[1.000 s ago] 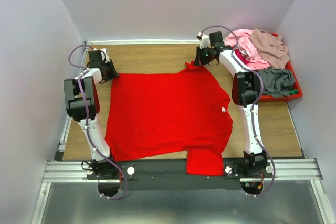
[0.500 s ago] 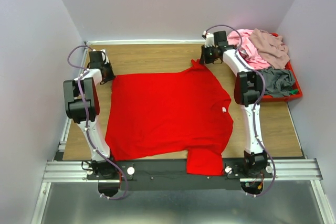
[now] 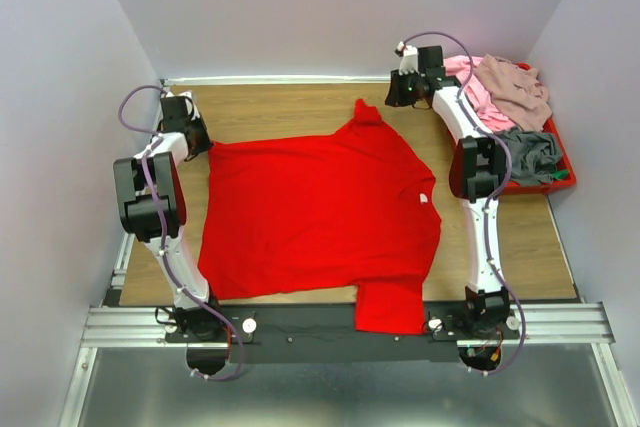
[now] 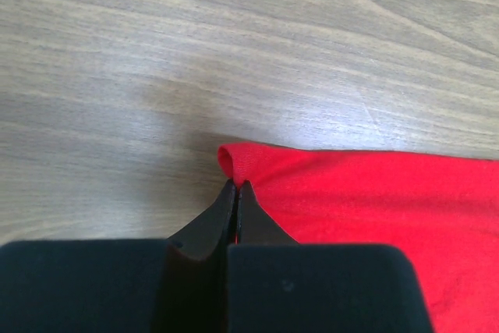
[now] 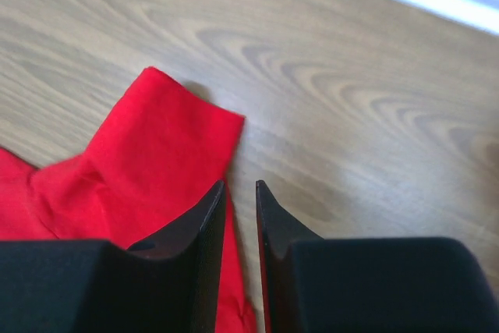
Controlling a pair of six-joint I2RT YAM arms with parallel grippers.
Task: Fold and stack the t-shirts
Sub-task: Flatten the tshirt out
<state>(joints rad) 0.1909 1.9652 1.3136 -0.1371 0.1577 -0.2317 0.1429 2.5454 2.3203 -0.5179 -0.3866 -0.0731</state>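
Observation:
I will take the sleeve's open edge (image 3: 381, 121) with my right gripper and pull the sleeve wider before folding, because the far sleeve sits bunched up beside that gripper.
A bright red t-shirt (image 3: 320, 212) lies spread flat on the wooden table, its white neck label (image 3: 425, 197) toward the right and one sleeve hanging over the near edge. My left gripper (image 4: 235, 184) is shut on the shirt's far left corner (image 4: 238, 163), low over the wood. At the far right, my right gripper (image 5: 239, 185) stands slightly open beside the far sleeve (image 5: 168, 142); the sleeve's edge runs under its jaws, ungripped. Pink (image 3: 468, 82), mauve-beige (image 3: 515, 87) and grey (image 3: 525, 152) t-shirts lie heaped at the right.
The heaped shirts sit in a red plastic tray (image 3: 562, 175) at the table's right edge, close to the right arm's elbow. Grey walls close in on three sides. Bare wood shows along the far edge (image 3: 280, 102) and near right corner (image 3: 510, 247).
The left gripper closed on the shirt's far left corner and drew it slightly left. The right gripper opened, letting the far sleeve drop, and moved back toward the far wall.

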